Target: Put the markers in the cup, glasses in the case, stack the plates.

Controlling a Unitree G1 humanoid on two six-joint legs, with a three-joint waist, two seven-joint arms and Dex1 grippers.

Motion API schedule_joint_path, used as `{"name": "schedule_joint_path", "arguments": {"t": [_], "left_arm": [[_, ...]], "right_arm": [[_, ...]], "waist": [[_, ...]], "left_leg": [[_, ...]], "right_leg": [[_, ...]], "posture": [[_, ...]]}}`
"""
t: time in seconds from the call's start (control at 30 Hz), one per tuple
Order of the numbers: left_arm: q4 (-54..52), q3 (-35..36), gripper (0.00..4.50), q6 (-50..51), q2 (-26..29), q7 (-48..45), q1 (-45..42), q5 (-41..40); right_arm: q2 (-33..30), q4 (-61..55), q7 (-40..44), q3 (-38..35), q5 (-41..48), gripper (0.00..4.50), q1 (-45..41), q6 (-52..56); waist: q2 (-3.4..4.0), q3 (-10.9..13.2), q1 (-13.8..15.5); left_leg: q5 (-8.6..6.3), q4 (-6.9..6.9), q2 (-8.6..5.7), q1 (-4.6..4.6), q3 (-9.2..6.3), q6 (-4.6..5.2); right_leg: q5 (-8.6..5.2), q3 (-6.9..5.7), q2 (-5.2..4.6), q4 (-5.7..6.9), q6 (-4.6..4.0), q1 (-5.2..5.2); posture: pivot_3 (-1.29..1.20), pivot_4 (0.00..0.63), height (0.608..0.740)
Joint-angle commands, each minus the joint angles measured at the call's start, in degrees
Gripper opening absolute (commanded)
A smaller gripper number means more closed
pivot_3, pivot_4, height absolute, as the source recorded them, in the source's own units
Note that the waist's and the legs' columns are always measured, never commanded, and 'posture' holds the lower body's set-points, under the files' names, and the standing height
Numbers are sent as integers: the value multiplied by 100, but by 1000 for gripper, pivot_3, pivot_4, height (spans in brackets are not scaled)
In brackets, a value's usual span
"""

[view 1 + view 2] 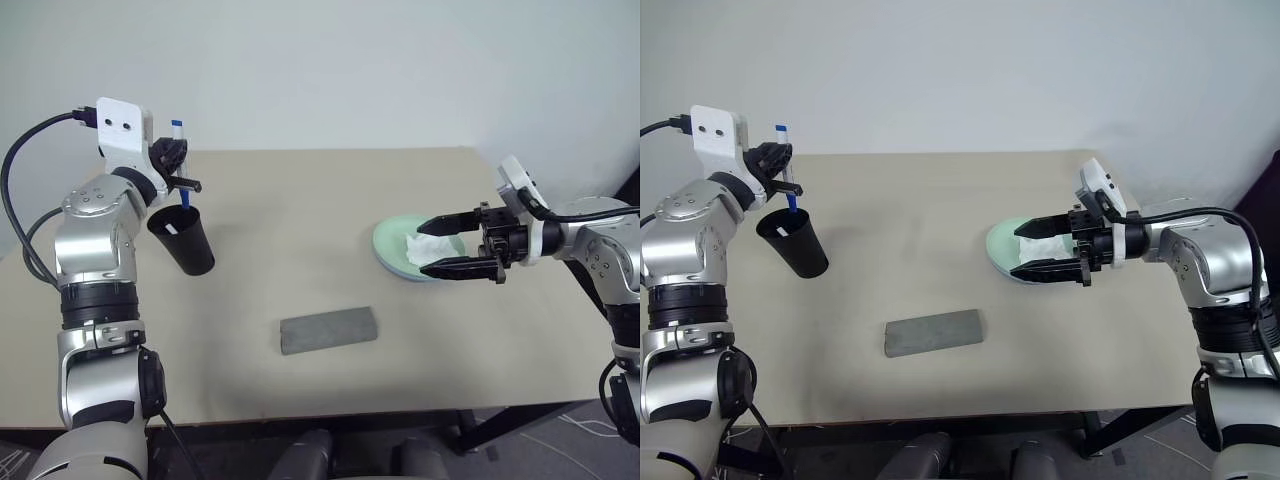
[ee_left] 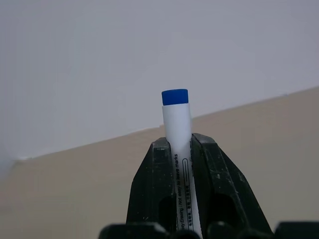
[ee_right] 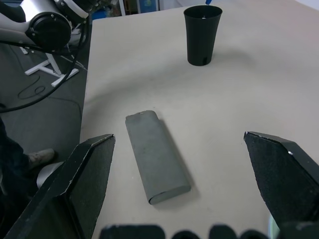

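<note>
Next, I let go of the blue-capped marker with my left gripper inside the black cup (image 1: 185, 223), beside the small white piece in the cup's opening. The marker now hangs just over the cup's rim.
My left gripper (image 1: 180, 165) is shut on the blue-capped marker (image 2: 175, 114), holding it upright. The marker's lower blue end hangs just over the rim of the black cup (image 1: 187, 243) at the table's left. A small white piece shows inside the cup's mouth. The grey case (image 1: 328, 330) lies shut near the front middle. At the right, a mint green plate (image 1: 392, 243) rests with a light blue edge under it. My right gripper (image 1: 430, 247) hovers open over the plates, fingers wide apart and holding nothing. The glasses are out of view.
A crumpled white tissue (image 1: 432, 246) lies on the green plate, between my right fingers. The beige table (image 1: 300, 230) runs back to a white wall, and its front edge is close below the case. In the right wrist view, cables and a stand lie on the floor beyond the table's edge.
</note>
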Motion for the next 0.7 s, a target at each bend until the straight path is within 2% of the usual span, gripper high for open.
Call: {"name": "schedule_joint_path", "arguments": {"t": [0.03, 0.3, 0.7], "left_arm": [[-170, 249, 93, -175, 106, 32, 140, -120], [-119, 385, 93, -754, 14, 96, 596, -102], [344, 428, 93, -2047, -239, 118, 732, -98]], "right_arm": [[-60, -89, -55, -225, 86, 4500, -108, -56], [-27, -212, -135, -238, 158, 4500, -89, 30], [69, -267, -232, -226, 167, 4500, -117, 18]], "waist": [[1, 0, -4], [0, 0, 13], [0, 0, 7]], "left_leg": [[0, -1, 0, 0, 0, 0], [0, -1, 1, -1, 1, 0], [0, -1, 2, -1, 2, 0]], "right_leg": [[0, 0, 0, 0, 0, -1], [4, 1, 0, 0, -7, -3], [4, 0, -1, 0, -6, -3]], "posture": [[0, 0, 683], [0, 0, 683], [0, 0, 683]]}}
